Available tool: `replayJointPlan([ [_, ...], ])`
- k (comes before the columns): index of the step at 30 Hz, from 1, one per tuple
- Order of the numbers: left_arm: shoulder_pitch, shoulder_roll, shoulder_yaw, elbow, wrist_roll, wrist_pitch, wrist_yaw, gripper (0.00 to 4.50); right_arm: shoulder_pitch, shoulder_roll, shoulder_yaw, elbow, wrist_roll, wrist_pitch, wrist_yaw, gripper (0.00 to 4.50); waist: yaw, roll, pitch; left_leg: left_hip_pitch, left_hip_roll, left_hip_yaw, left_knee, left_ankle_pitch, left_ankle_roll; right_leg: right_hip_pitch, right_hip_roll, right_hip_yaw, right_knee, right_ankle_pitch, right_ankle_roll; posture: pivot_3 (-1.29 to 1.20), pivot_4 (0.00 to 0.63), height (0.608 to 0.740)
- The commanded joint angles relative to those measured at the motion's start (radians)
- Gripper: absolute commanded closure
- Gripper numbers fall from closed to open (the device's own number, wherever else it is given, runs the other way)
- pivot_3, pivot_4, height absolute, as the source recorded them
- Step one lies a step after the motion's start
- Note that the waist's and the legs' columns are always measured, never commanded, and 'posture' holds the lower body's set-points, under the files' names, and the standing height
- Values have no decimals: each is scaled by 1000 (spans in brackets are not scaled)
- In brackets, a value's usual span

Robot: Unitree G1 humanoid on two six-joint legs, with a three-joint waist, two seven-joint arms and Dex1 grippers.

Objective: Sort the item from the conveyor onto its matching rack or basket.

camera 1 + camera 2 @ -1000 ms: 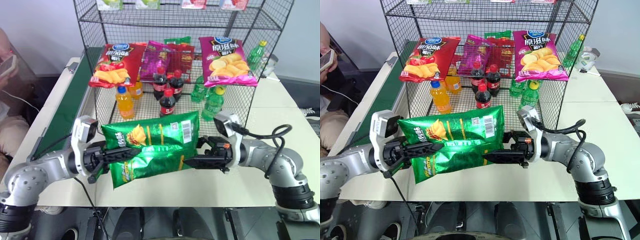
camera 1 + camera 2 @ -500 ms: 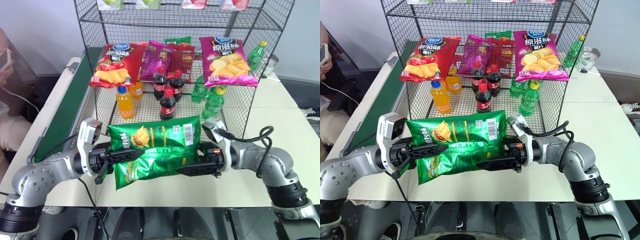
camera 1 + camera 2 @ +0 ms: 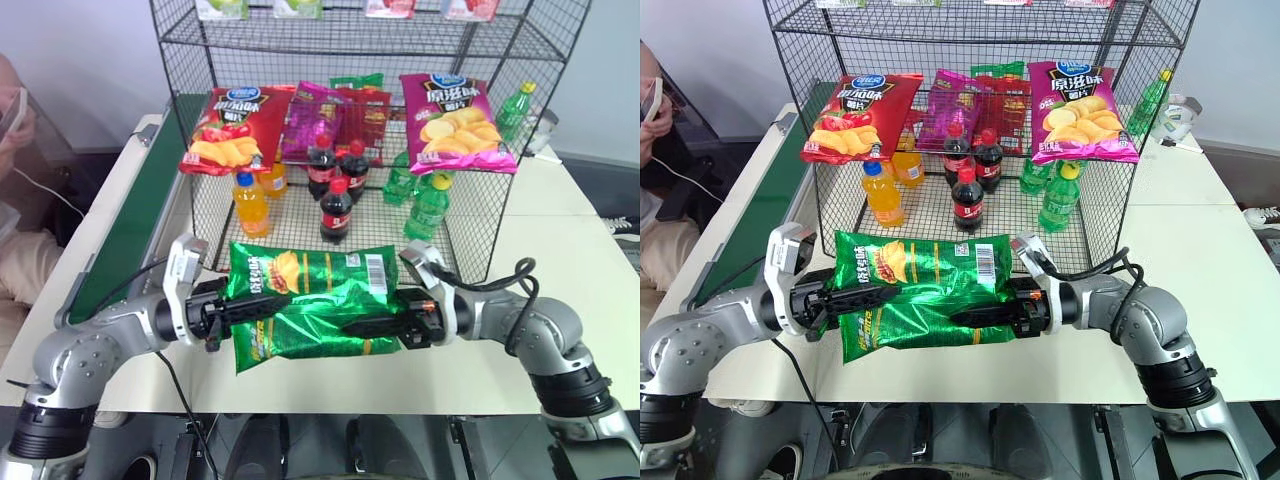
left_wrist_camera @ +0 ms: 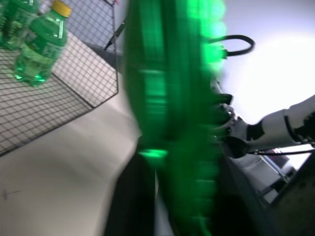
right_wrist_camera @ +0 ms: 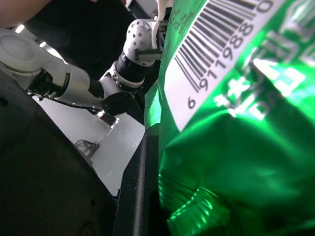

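Note:
I am going to use my right gripper to set the green crisp bag down between the red crisp bag and the magenta bag [image 3: 350,117].
The item [image 3: 310,300], a glossy green crisp bag with its barcode facing up, hangs level just above the table in front of the rack [image 3: 215,215]. My right gripper [image 3: 350,326] comes in from the right and is shut on the bag's lower right part. From the left, my left gripper [image 3: 285,303] lies along the bag's left half; in the left wrist view the bag [image 4: 172,98] is a green blur close in front. The conveyor [image 3: 130,230] runs along the table's left side, away from both grippers.
On the rack's middle tier lie a red crisp bag [image 3: 230,125], purple packets [image 3: 315,120] and a magenta bag [image 3: 455,120]. Orange [image 3: 250,205], cola [image 3: 335,205] and green [image 3: 428,205] bottles stand on the tier below. The white table [image 3: 560,260] spreads to the right. A person [image 3: 12,110] sits at far left.
My right gripper has slid in under the bag's right side and shut on it. Both hands and the bag have sunk a little toward the table.

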Motion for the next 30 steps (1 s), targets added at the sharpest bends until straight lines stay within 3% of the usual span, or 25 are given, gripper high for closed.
replayJointPlan([
  [1, 8, 12, 49, -11, -1, -7, 3, 1295, -5, -6, -16, -34, -50, -81, 1, 4473, 0, 0, 0, 0, 0, 0, 0, 0, 0, 0, 0, 0, 0, 0, 0, 0, 150, 739],
  [3, 26, 18, 75, -15, 6, -18, 10, 265, -10, 6, -44, -38, -61, -109, -32, 4473, -2, 0, 0, 0, 0, 0, 0, 0, 0, 0, 0, 0, 0, 0, 0, 0, 150, 739],
  [4, 39, 23, 88, -16, 5, -16, 12, 36, -8, -1, -41, -51, -98, -152, -35, 4473, -2, 0, 0, 0, 0, 0, 0, 0, 0, 0, 0, 0, 0, 0, 0, 0, 150, 739],
  [11, 135, 55, 228, 32, 37, -56, 17, 0, 9, -50, -41, -135, -456, -599, -81, 4473, 2, 0, 0, 0, 0, 0, 0, 0, 0, -1, -1, 0, 0, 0, 0, 0, 150, 739],
  [17, 138, 30, 273, 86, 125, -143, 42, 0, -85, -54, -53, -165, -681, -939, -147, 4473, 1, 0, 0, 0, 0, 0, 0, 0, 0, -1, -1, 0, 0, 0, 0, 0, 150, 739],
  [21, 97, -43, 251, 49, 368, -414, 131, 0, -211, -39, -57, -84, -938, -1171, -317, 4473, 0, 0, 0, 0, 0, 0, 0, 0, -1, -1, -1, 0, 0, 0, 0, 0, 150, 739],
  [25, 112, -81, 235, 2, 464, -530, 151, 0, -256, -28, -51, -18, -1091, -1305, -448, 4473, 0, -1, 0, 0, 0, 1, -1, 1, -1, -1, -1, 0, -1, 0, 0, 0, 150, 739],
  [30, 142, -123, 214, -62, 481, -562, 173, 0, -296, -37, -55, 77, -1295, -1354, -614, 4473, -1, -1, 0, -1, 0, 2, -1, 1, -1, -1, -2, 0, -1, 0, 0, 0, 150, 739],
])
